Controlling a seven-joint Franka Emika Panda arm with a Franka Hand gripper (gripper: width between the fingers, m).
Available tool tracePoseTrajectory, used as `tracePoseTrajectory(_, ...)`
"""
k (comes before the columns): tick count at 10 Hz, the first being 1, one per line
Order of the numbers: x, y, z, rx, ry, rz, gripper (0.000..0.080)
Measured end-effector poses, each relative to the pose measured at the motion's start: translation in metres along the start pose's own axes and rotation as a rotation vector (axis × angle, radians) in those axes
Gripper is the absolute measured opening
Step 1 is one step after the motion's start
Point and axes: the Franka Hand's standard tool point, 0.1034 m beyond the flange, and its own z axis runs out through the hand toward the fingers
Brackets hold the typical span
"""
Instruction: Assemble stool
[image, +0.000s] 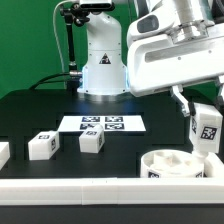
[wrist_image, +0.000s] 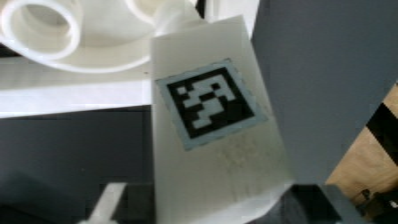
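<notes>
The robot's gripper needs to release the white stool leg upright on the round white seat (image: 188, 160) (wrist_image: 160, 20), next to the seat's open round socket. The leg is now in the air above the seat.
My gripper (image: 203, 112) is shut on a white blocky stool leg (image: 207, 129) with a square tag and holds it in the air, just above the round white seat (image: 178, 161) at the front of the exterior view's right. In the wrist view the held leg (wrist_image: 214, 110) fills the middle, tag toward the camera, between the gripper's (wrist_image: 222, 205) two fingers. The seat (wrist_image: 71, 35) with its round socket lies beyond the leg's far end. Two more legs (image: 41, 146) (image: 91, 142) lie on the black table, and a third (image: 3, 153) is cut off at the exterior view's left edge.
The marker board (image: 102, 124) lies flat mid-table in front of the arm's white base (image: 101, 70). A white border rail (image: 70, 187) runs along the front edge and also shows in the wrist view (wrist_image: 63, 95). A black stand (image: 68, 45) rises at the back.
</notes>
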Motion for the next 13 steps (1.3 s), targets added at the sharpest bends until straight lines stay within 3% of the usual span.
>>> tracePoseTrajectory(5,-0.001,0.008,0.000,-0.007,-0.003,0.001,0.0323)
tracePoseTrajectory(13,-0.015,0.008,0.007,-0.011,0.003,-0.002,0.0323)
